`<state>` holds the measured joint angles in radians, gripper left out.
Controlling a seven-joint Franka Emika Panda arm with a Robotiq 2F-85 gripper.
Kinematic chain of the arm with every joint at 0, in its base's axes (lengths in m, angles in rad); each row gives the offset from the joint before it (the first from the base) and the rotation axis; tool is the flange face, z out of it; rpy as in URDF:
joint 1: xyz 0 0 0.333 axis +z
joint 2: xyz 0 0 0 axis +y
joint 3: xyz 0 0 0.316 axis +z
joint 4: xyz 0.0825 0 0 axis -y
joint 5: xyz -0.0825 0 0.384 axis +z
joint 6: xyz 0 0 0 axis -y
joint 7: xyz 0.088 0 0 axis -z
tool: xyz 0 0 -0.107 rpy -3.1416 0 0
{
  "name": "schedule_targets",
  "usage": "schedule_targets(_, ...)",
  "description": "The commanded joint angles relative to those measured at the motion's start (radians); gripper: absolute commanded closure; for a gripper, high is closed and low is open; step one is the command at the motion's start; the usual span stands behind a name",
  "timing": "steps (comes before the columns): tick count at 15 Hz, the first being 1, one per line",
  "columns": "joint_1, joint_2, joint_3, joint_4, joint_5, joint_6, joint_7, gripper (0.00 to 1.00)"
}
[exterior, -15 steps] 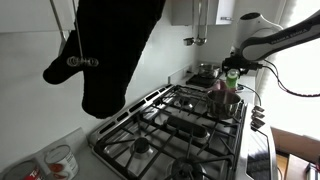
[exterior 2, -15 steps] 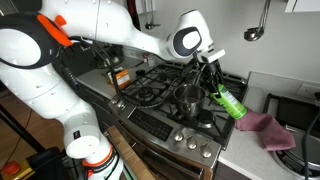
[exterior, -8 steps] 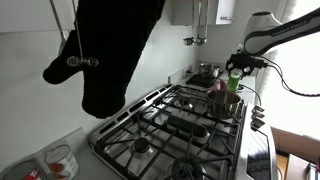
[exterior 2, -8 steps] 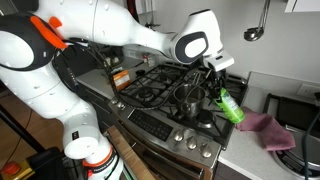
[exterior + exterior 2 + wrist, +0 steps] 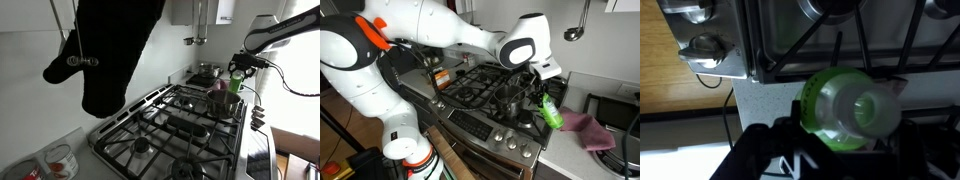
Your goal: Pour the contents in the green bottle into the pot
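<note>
Next, my gripper sets the green bottle down on the pale counter (image 5: 241, 95) just behind the dark pot, in a spot that is near the maroon cloth.
The green bottle (image 5: 551, 112) hangs tilted in my gripper (image 5: 541, 90), just off the stove's edge beside the pot (image 5: 508, 96). In an exterior view the green bottle (image 5: 235, 80) sits under the gripper (image 5: 238, 66), above and just behind the steel pot (image 5: 225, 101) on a burner. In the wrist view the green bottle (image 5: 845, 110) fills the space between the dark jaws (image 5: 840, 138), seen end-on over the pale counter next to the stove grate. The gripper is shut on the bottle.
A black oven mitt (image 5: 110, 50) hangs close to the camera. A small shiny steel pot (image 5: 205, 70) stands behind. A maroon cloth (image 5: 583, 131) lies on the counter. Stove knobs (image 5: 705, 45) line the stove front. Black grates (image 5: 170, 120) cover the burners.
The gripper has carried the green bottle sideways away from the pot's rim toward the counter and the maroon cloth. The pot has not moved.
</note>
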<state>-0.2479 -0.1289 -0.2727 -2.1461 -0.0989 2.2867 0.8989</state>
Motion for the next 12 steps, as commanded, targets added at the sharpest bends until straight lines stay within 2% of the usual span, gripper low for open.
schedule_targets(1, -0.047, 0.051, -0.052, 0.071, 0.165, -0.074, -0.150, 0.55)
schedule_targets(5, -0.098, 0.104, -0.106, 0.141, 0.306, -0.142, -0.257, 0.55)
schedule_targets(7, -0.123, 0.155, -0.134, 0.195, 0.426, -0.201, -0.304, 0.55)
schedule_targets(12, -0.177, 0.268, -0.162, 0.294, 0.608, -0.307, -0.248, 0.55)
